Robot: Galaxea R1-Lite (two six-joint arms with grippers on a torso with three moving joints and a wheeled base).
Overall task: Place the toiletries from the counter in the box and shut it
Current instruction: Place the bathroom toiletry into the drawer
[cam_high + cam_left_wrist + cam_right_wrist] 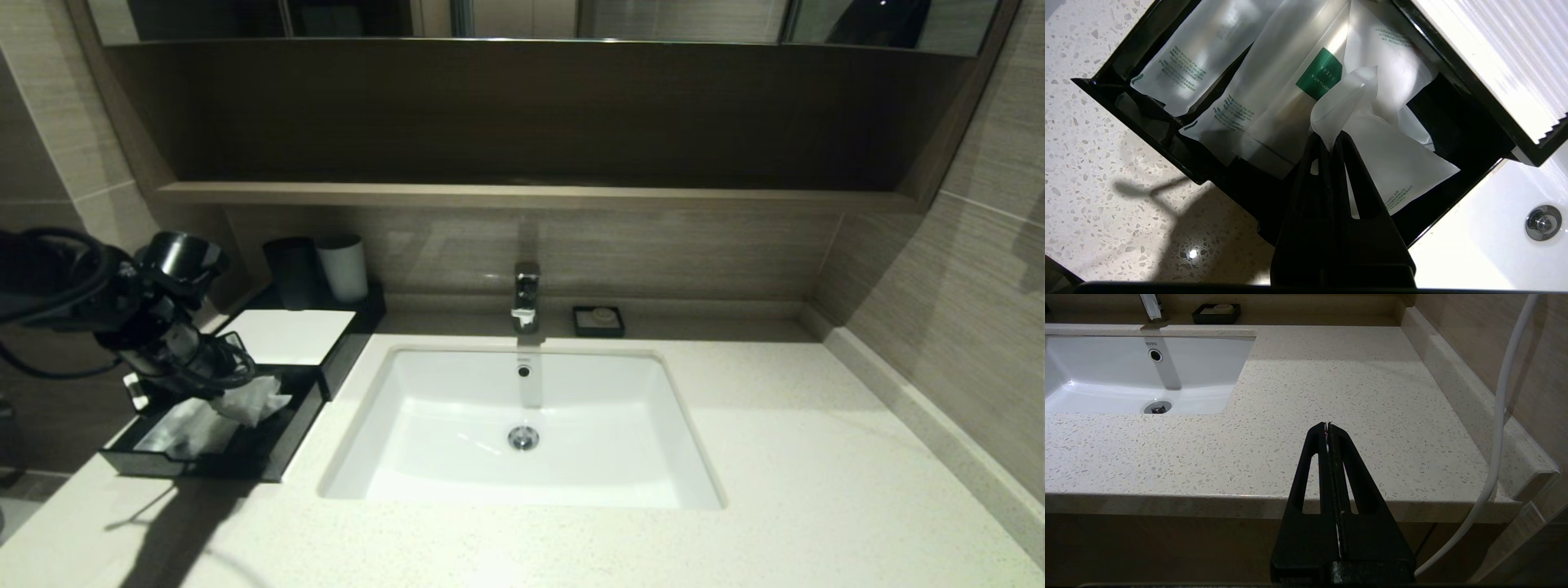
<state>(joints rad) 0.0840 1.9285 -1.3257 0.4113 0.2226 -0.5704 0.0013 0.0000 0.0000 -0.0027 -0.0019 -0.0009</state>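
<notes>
My left gripper will release the white packet inside the black box, between the green label and the box's front side [222, 434] [1301, 169].
A black open box [286, 445] stands on the counter left of the sink. Several translucent white toiletry packets [1241, 94] lie inside it. My left gripper [1329, 139] is shut on the corner of one white packet [1396, 163] and holds it just over the box's inside; in the head view the packet [249, 400] hangs below the left gripper [214, 390]. A white ribbed panel beyond the box's opening is the fixed top of a taller black unit behind the box. My right gripper [1327, 425] is shut and empty, parked off the counter's front edge at the right.
A white sink [522, 429] with a chrome tap [526, 296] is in the middle. A black cup [292, 272] and a white cup [344, 267] stand behind the box. A small black soap dish [598, 320] sits by the back wall. A white cable [1502, 416] hangs beside the right arm.
</notes>
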